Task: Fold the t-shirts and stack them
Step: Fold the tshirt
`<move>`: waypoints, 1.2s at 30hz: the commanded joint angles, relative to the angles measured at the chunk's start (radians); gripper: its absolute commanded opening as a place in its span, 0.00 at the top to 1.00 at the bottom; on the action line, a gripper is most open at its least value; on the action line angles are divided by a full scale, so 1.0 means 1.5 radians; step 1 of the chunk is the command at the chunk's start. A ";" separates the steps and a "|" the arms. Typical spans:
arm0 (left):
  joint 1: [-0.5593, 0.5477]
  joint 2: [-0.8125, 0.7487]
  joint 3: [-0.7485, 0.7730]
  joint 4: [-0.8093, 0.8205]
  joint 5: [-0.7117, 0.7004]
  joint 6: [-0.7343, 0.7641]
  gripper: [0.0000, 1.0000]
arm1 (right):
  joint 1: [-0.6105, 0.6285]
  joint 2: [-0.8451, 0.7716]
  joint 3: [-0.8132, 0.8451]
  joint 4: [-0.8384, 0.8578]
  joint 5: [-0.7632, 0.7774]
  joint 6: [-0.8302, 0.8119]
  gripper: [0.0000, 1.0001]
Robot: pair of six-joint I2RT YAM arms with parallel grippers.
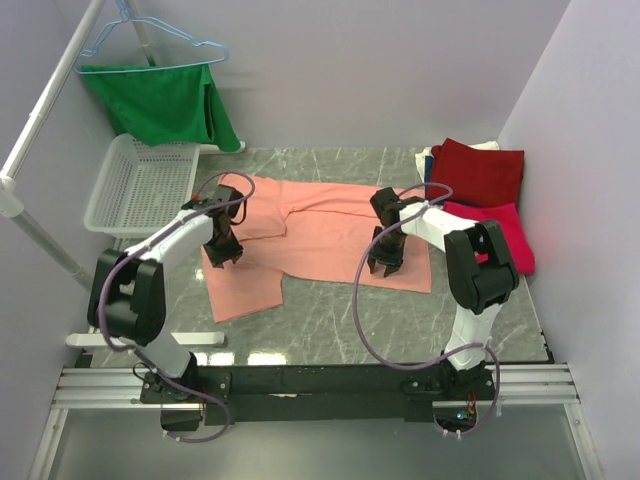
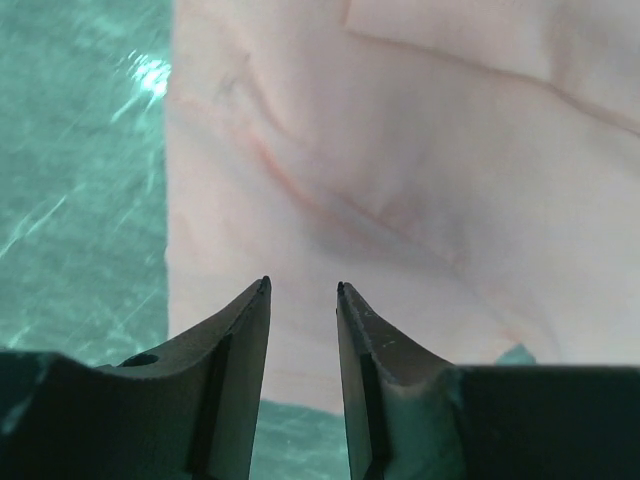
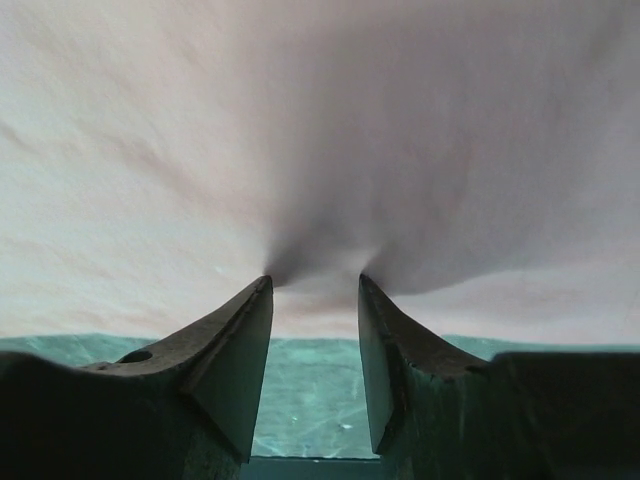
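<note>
Next, I close my left gripper on the hem corner (image 1: 220, 317) of the salmon-pink t-shirt's near sleeve, which is the corner closest to the white bar.
The salmon-pink t-shirt (image 1: 320, 235) lies spread out across the middle of the table, partly folded at its left. My left gripper (image 1: 222, 250) is down over its left part, jaws open, the tips just above the cloth (image 2: 400, 180) near its left edge; it (image 2: 302, 288) holds nothing. My right gripper (image 1: 385, 262) is down on the shirt's right part near the front hem, jaws open, the tips (image 3: 313, 280) touching the cloth (image 3: 320, 130). The dark red t-shirt (image 1: 478, 170) lies folded at the back right, with the crimson-pink t-shirt (image 1: 502, 228) in front of it.
A white mesh basket (image 1: 140, 185) stands at the back left. A green garment (image 1: 165, 105) hangs on a light-blue hanger above it, from a white pole (image 1: 45, 110). White cloth (image 1: 428, 160) shows beside the dark red shirt. Walls close in left, back and right.
</note>
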 commanded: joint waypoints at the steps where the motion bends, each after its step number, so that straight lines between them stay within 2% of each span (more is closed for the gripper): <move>1: -0.012 -0.090 -0.049 -0.044 -0.015 -0.038 0.61 | 0.008 -0.060 -0.046 -0.018 0.017 0.009 0.53; 8: -0.014 -0.185 -0.182 -0.068 0.018 -0.099 0.61 | 0.011 -0.110 -0.064 -0.010 -0.001 0.015 0.53; 14: -0.024 -0.249 -0.226 -0.080 0.038 -0.141 0.60 | 0.011 -0.122 -0.084 0.002 -0.005 0.010 0.53; 36: -0.058 -0.111 -0.291 -0.019 0.023 -0.196 0.61 | 0.013 -0.157 -0.104 0.002 -0.006 0.004 0.54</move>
